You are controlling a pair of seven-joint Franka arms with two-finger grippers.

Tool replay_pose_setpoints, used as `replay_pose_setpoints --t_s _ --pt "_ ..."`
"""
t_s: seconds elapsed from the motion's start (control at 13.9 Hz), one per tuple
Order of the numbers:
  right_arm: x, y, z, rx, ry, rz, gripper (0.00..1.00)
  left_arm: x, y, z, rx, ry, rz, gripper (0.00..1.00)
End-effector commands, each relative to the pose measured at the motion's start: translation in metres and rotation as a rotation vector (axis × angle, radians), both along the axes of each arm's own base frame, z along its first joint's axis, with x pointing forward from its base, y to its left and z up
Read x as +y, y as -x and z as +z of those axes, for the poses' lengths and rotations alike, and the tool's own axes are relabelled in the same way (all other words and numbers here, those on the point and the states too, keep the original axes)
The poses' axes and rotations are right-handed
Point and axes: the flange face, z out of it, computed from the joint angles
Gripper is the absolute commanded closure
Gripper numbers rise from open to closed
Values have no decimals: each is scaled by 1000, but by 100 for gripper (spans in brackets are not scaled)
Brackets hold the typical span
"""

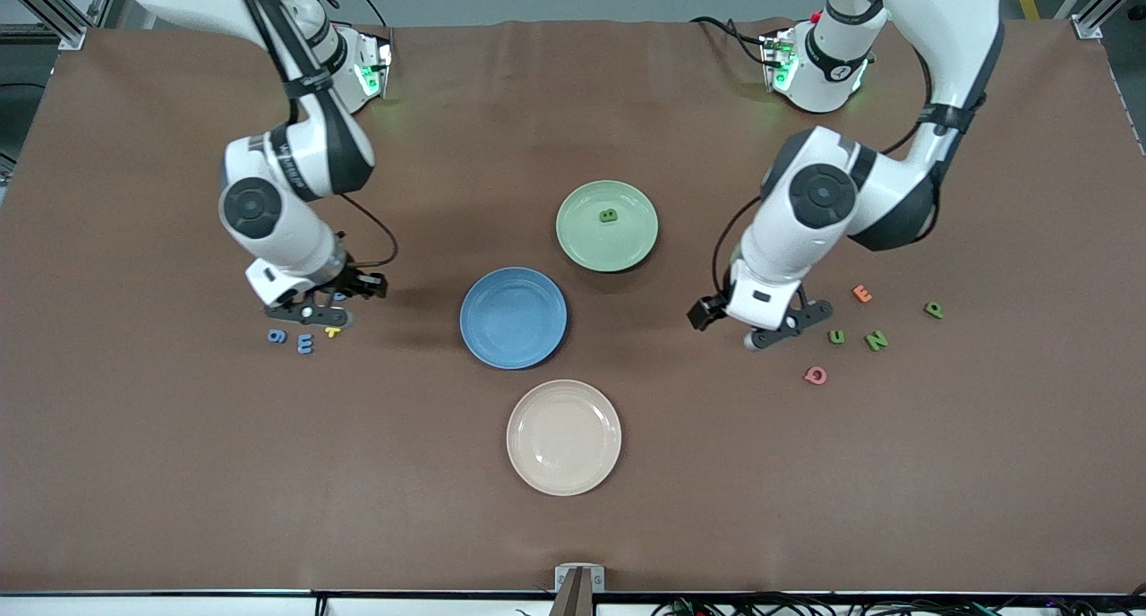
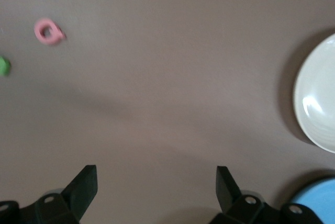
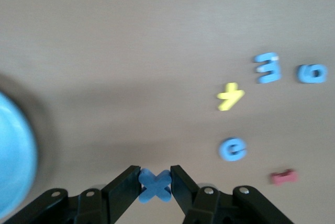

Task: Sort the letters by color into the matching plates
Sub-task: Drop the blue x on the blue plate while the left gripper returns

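The blue X-shaped piece will go down from my right gripper near the middle of the blue plate (image 1: 520, 312), slightly toward the green plate.
My right gripper (image 3: 155, 174) is shut on a blue X-shaped piece (image 3: 155, 185). It hangs over the table at the right arm's end (image 1: 309, 313), beside loose blue letters (image 1: 277, 336) (image 1: 305, 343) (image 3: 233, 149). The blue plate (image 1: 513, 318) sits mid-table with nothing in it. The green plate (image 1: 607, 226) lies farther from the front camera and holds one green letter (image 1: 609, 215). My left gripper (image 2: 157, 179) is open and holds nothing, over bare table (image 1: 765, 337) near three green letters (image 1: 836, 337) (image 1: 876, 340) (image 1: 934, 309).
A cream plate (image 1: 563, 437) lies nearest the front camera. A yellow letter (image 1: 333, 332) and a red piece (image 3: 283, 177) lie among the blue ones. An orange letter (image 1: 862, 294) and a pink one (image 1: 816, 375) lie by the green letters.
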Motion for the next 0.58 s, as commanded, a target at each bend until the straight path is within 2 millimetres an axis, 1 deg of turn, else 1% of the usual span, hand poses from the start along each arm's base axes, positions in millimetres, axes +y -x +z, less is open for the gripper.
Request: replay_pose_setpoints --t_s 0.0,0.07,0.14,0.22,0.36,0.43,0.51 --pt "57 -10 -10 6 -21 -72 80 53 -28 -5 -2 -17 -71 0" --pt "74 -12 -13 11 -42 -81 80 77 -36 -5 -5 -21 -97 0" --pt "85 -15 -17 18 -57 -86 80 98 -42 -7 -3 -25 -107 0" --pt "99 -19 -22 21 -72 -88 80 118 -48 -14 6 -23 -108 0" --pt "119 -25 -32 26 -90 -88 80 141 -53 -30 26 -29 -98 0" --pt "133 -26 -36 30 -101 -100 80 147 -54 -41 29 -65 -121 1" --pt "151 -23 -42 32 -102 -102 80 150 -54 -51 31 -99 -140 1"
